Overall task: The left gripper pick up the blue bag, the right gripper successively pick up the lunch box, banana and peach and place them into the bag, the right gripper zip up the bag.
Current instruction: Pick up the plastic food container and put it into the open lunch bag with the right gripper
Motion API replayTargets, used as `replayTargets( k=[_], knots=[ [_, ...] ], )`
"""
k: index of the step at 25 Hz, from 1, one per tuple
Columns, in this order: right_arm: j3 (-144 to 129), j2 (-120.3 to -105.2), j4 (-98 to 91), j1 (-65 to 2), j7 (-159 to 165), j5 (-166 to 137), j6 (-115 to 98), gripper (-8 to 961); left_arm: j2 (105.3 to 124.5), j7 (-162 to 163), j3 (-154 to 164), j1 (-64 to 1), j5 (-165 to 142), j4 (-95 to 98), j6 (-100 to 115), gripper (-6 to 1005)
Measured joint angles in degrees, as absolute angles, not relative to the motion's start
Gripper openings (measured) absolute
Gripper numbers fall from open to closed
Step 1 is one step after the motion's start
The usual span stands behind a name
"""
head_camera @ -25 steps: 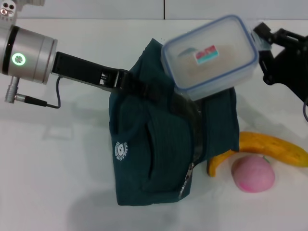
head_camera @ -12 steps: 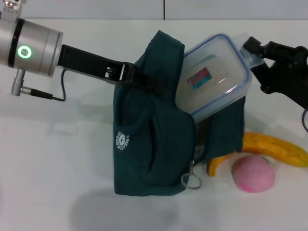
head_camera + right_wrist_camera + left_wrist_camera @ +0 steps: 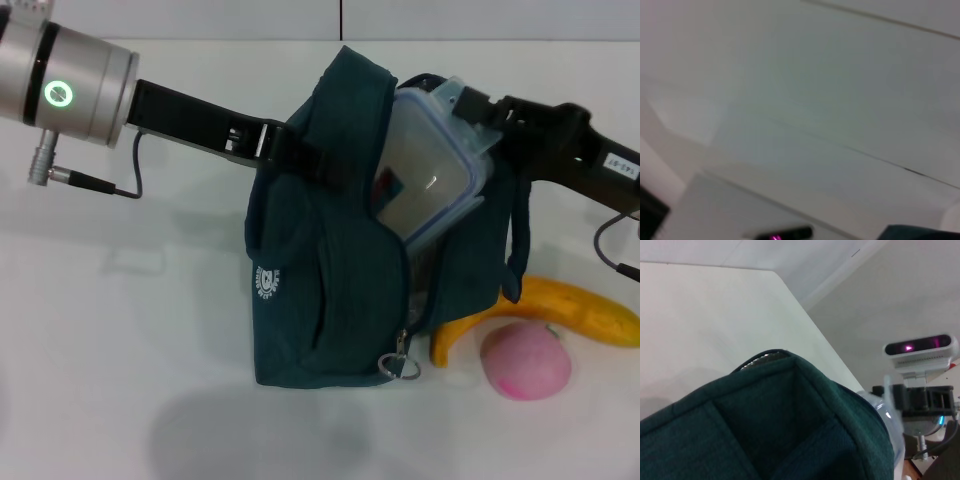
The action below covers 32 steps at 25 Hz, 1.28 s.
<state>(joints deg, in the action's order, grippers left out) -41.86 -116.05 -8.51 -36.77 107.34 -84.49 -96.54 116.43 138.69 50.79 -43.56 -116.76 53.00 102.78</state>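
Note:
Next, my right gripper releases the lunch box once it is deep inside the blue bag's opening [image 3: 406, 214], above the ring pull of the zipper.
In the head view the blue bag [image 3: 325, 290] hangs upright over the white table, its mouth open at the top. My left gripper [image 3: 292, 156] reaches in from the left and is shut on the bag's upper edge by a strap. The lunch box [image 3: 425, 170] stands tilted on edge, its lower half inside the bag's mouth, and my right gripper [image 3: 487, 108] is shut on its upper corner. The banana [image 3: 575, 308] and the pink peach [image 3: 526, 361] lie on the table right of the bag. The lower part of the left wrist view is filled by the bag's fabric [image 3: 785, 430].
The zipper's ring pull [image 3: 404, 367] hangs at the bag's lower front. One loop handle [image 3: 518, 250] dangles on the bag's right side above the banana. A black cable [image 3: 100, 185] trails under the left arm. The right wrist view shows mostly pale wall.
My right gripper has carried the lunch box down and leftward, turning it from nearly flat to on edge, and into the bag's mouth. The left arm and bag shifted slightly right.

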Motion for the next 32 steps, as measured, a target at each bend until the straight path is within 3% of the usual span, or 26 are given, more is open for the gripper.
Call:
replayTargets(
  k=[32],
  knots=[
    [-57.7, -116.18, -18.5, -41.4, 95.9, -83.7, -84.7, 110, 116.01, 138.4, 50.4, -43.6, -116.6, 53.0, 103.5, 40]
  ],
)
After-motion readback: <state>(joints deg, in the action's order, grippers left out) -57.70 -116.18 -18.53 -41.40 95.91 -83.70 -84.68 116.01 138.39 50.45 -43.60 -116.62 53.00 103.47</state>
